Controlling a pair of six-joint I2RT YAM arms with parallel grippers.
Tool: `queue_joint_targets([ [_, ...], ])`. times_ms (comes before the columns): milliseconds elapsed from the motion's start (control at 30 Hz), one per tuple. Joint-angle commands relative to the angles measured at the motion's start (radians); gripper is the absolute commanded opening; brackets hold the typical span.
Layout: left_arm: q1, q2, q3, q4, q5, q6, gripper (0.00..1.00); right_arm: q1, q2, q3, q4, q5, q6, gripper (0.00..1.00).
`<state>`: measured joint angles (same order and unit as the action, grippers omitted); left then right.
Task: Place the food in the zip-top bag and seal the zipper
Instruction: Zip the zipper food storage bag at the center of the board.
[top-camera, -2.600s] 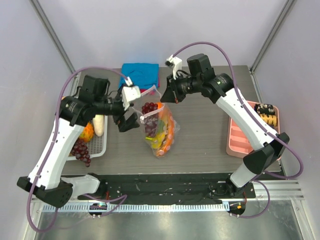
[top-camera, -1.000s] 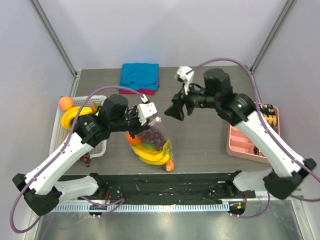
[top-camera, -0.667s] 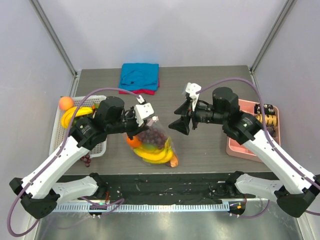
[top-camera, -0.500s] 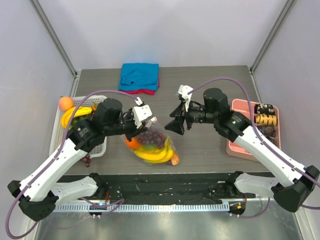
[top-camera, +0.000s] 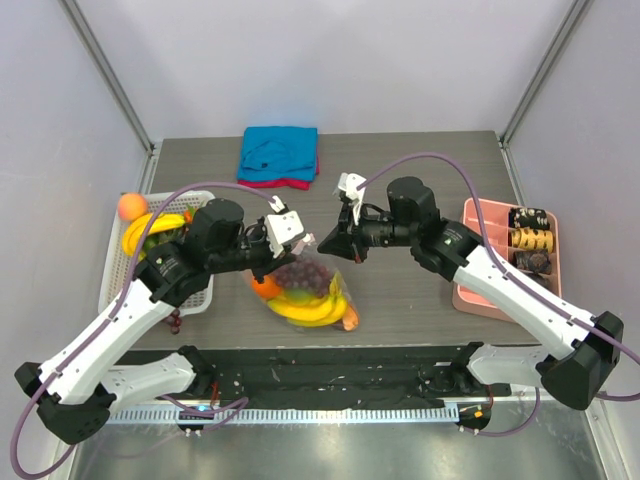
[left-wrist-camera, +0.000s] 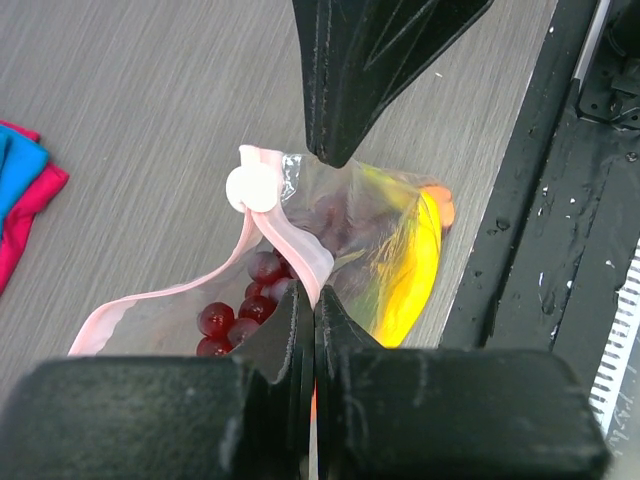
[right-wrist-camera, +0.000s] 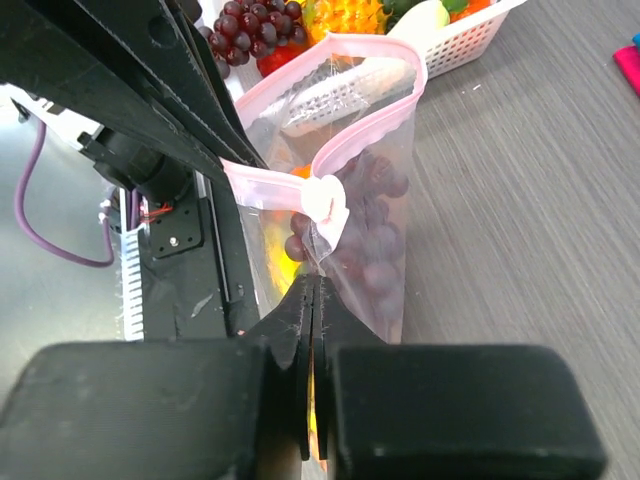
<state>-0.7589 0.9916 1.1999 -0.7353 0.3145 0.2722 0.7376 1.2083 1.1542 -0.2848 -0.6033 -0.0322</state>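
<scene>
My right gripper is closed on nothing, just short of the zipper's white end, so that gripper should open and take the zipper's tip (right-wrist-camera: 333, 230) before my left gripper slides the white end.
The zip-top bag (top-camera: 312, 296) hangs upright over the table's front middle, its mouth partly open. Inside it lie dark grapes (top-camera: 300, 272), yellow banana pieces (top-camera: 306, 312), a round orange (top-camera: 265, 284) and a carrot-like piece (top-camera: 347, 322). My left gripper (left-wrist-camera: 313, 300) is shut on the pink zipper (left-wrist-camera: 290, 245) strip. Beside it the strip ends in a small white end (left-wrist-camera: 252, 188). My right gripper (right-wrist-camera: 312, 287) is shut on the clear bag corner just under that white end (right-wrist-camera: 325, 200). The two grippers face each other, tips close together.
A white basket (top-camera: 116, 262) at the left holds an orange (top-camera: 130, 205), a banana (top-camera: 155, 228) and grapes (top-camera: 170, 318). A folded blue-and-red cloth (top-camera: 280, 152) lies at the back. A pink compartment tray (top-camera: 480, 285) sits at the right edge.
My right gripper has swung left to the bag and shut on its corner; it was open half a second ago. The left gripper kept its hold on the zipper, barely moving.
</scene>
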Motion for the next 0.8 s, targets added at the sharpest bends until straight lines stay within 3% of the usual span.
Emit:
queue_joint_targets([
  [0, -0.003, -0.030, 0.006, 0.099, 0.012, 0.005, 0.00, 0.003, -0.035, 0.050, 0.021, 0.020, -0.024, 0.01],
  [367, -0.003, -0.042, -0.028, 0.139, 0.009, -0.008, 0.00, 0.002, -0.088, 0.032, 0.004, 0.049, -0.063, 0.01],
  [433, -0.002, -0.036, -0.022, 0.137, 0.012, -0.007, 0.00, 0.002, -0.076, 0.036, -0.002, 0.068, -0.051, 0.33],
  [467, -0.002, -0.036, -0.013, 0.134, 0.015, -0.008, 0.00, 0.003, -0.069, 0.041, -0.004, 0.065, -0.049, 0.62],
  [500, -0.002, -0.036, -0.011, 0.131, 0.023, -0.002, 0.00, 0.002, -0.061, 0.048, -0.005, 0.060, -0.043, 0.72],
  [633, -0.003, -0.044, -0.014, 0.125, 0.041, 0.012, 0.00, 0.002, 0.000, 0.068, 0.012, 0.040, -0.038, 0.74],
  [767, -0.002, -0.048, -0.022, 0.126, 0.043, 0.013, 0.00, 0.003, 0.057, 0.084, 0.039, 0.002, -0.020, 0.65],
])
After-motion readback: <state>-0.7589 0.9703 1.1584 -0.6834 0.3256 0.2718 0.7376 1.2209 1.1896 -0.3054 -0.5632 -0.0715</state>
